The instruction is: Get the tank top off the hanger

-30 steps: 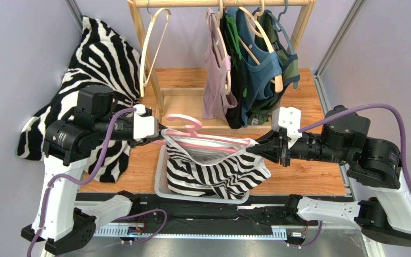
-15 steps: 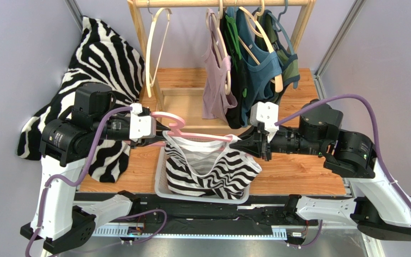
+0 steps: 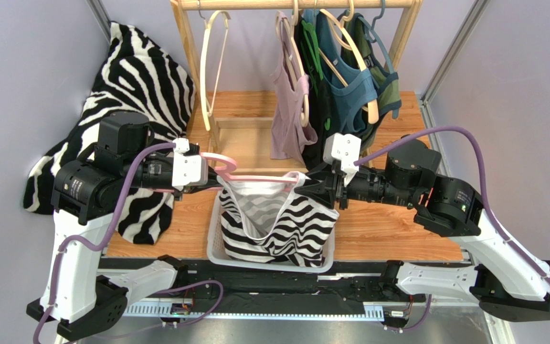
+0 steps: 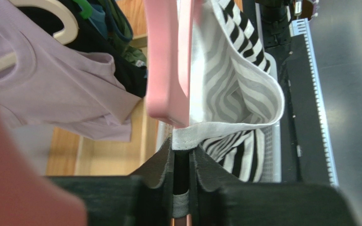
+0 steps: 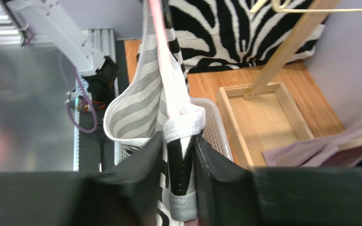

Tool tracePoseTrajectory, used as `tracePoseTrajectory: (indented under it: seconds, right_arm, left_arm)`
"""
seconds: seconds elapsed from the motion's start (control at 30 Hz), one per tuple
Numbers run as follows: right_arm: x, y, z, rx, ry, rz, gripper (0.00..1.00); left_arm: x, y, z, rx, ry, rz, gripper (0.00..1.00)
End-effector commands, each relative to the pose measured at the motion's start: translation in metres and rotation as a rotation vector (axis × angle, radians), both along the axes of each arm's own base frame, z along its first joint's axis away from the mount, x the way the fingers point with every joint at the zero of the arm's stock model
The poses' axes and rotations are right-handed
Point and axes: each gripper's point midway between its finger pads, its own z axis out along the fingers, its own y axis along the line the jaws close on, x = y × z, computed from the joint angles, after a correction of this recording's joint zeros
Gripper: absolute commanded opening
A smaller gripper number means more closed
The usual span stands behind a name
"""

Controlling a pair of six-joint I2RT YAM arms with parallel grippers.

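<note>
My right gripper pins strap across hanger's arm; I'll open, grab its outer edge [image 5: 183,206], pull it off the hanger.
The zebra-striped tank top [image 3: 278,223] hangs on a pink hanger [image 3: 229,165] over a white basket [image 3: 213,247], its lower part sagging into the basket. My left gripper [image 3: 217,179] is shut on the top's left strap near the hanger's middle, by the hook. In the left wrist view the jaws [image 4: 182,149] pinch the left strap [image 4: 225,134] below the pink hanger [image 4: 166,61]. My right gripper [image 3: 314,188] is shut on the right strap. In the right wrist view the strap [image 5: 184,125] sits between the jaws [image 5: 180,150], with the hanger's arm [image 5: 168,75] running out of it.
A wooden rack [image 3: 184,43] stands behind with an empty cream hanger [image 3: 210,64] and several hung tops: lilac [image 3: 288,107], black, teal [image 3: 342,93], green. A zebra cloth [image 3: 141,79] drapes at the far left. The rack's wooden base tray [image 5: 263,117] lies beside the basket.
My right gripper has moved left toward the left gripper with the strap. The tank top has gone slack and bunched narrower. The hanger has shifted a little left and up.
</note>
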Motion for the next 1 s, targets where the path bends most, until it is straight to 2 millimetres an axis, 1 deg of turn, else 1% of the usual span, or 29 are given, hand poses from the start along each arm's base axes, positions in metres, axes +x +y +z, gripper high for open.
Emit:
tracePoseTrajectory:
  seconds: [0.0, 0.07, 0.17, 0.23, 0.33, 0.43, 0.47, 0.53, 0.57, 0.63, 0.67, 0.7, 0.73, 0.8, 0.83, 0.87, 0.9, 0.97]
  right_arm:
    - [0.013, -0.017, 0.028, 0.103, -0.084, -0.110, 0.45]
    - [0.013, -0.026, 0.031, 0.117, -0.100, -0.133, 0.53]
    - [0.012, -0.032, 0.029, 0.116, -0.107, -0.144, 0.57]
    - [0.010, -0.035, 0.030, 0.120, -0.108, -0.145, 0.56]
    - [0.008, -0.031, 0.025, 0.108, -0.093, -0.127, 0.52]
    - [0.009, -0.026, 0.014, 0.085, -0.077, -0.119, 0.45]
    - [0.010, -0.025, 0.012, 0.080, -0.073, -0.118, 0.42]
    - [0.010, -0.020, 0.009, 0.075, -0.064, -0.107, 0.37]
    - [0.010, -0.019, 0.010, 0.077, -0.063, -0.105, 0.35]
    - [0.011, -0.015, 0.009, 0.070, -0.061, -0.100, 0.33]
    - [0.013, -0.014, 0.010, 0.070, -0.061, -0.103, 0.29]
    - [0.013, -0.014, 0.010, 0.068, -0.060, -0.103, 0.27]
    - [0.013, -0.013, 0.009, 0.064, -0.058, -0.103, 0.22]
    - [0.013, -0.014, 0.011, 0.063, -0.056, -0.107, 0.15]
    - [0.013, -0.016, 0.012, 0.065, -0.058, -0.109, 0.08]
    - [0.013, -0.018, 0.011, 0.062, -0.059, -0.115, 0.04]
    - [0.014, -0.020, 0.011, 0.063, -0.059, -0.127, 0.01]
    - [0.015, -0.024, 0.011, 0.064, -0.064, -0.142, 0.00]
  left_arm:
    - [-0.029, 0.021, -0.036, 0.122, 0.205, 0.059, 0.00]
    - [-0.023, 0.024, -0.038, 0.131, 0.196, 0.093, 0.00]
    - [-0.025, 0.024, -0.040, 0.133, 0.202, 0.090, 0.00]
    - [-0.025, 0.024, -0.040, 0.131, 0.204, 0.090, 0.00]
    - [-0.025, 0.023, -0.038, 0.124, 0.206, 0.093, 0.00]
    - [-0.027, 0.023, -0.036, 0.117, 0.209, 0.096, 0.00]
    - [-0.027, 0.024, -0.035, 0.117, 0.205, 0.096, 0.00]
    - [-0.028, 0.024, -0.036, 0.115, 0.210, 0.095, 0.00]
    - [-0.029, 0.024, -0.036, 0.113, 0.213, 0.093, 0.00]
    - [-0.031, 0.024, -0.036, 0.112, 0.215, 0.089, 0.00]
    - [-0.031, 0.024, -0.036, 0.113, 0.215, 0.088, 0.00]
    - [-0.032, 0.024, -0.037, 0.113, 0.221, 0.084, 0.00]
    - [-0.033, 0.024, -0.037, 0.114, 0.220, 0.085, 0.00]
    - [-0.034, 0.024, -0.037, 0.114, 0.219, 0.083, 0.00]
    - [-0.034, 0.025, -0.037, 0.113, 0.218, 0.083, 0.00]
    - [-0.035, 0.025, -0.037, 0.114, 0.216, 0.084, 0.00]
    - [-0.034, 0.025, -0.038, 0.116, 0.216, 0.086, 0.00]
    - [-0.035, 0.025, -0.037, 0.114, 0.213, 0.085, 0.00]
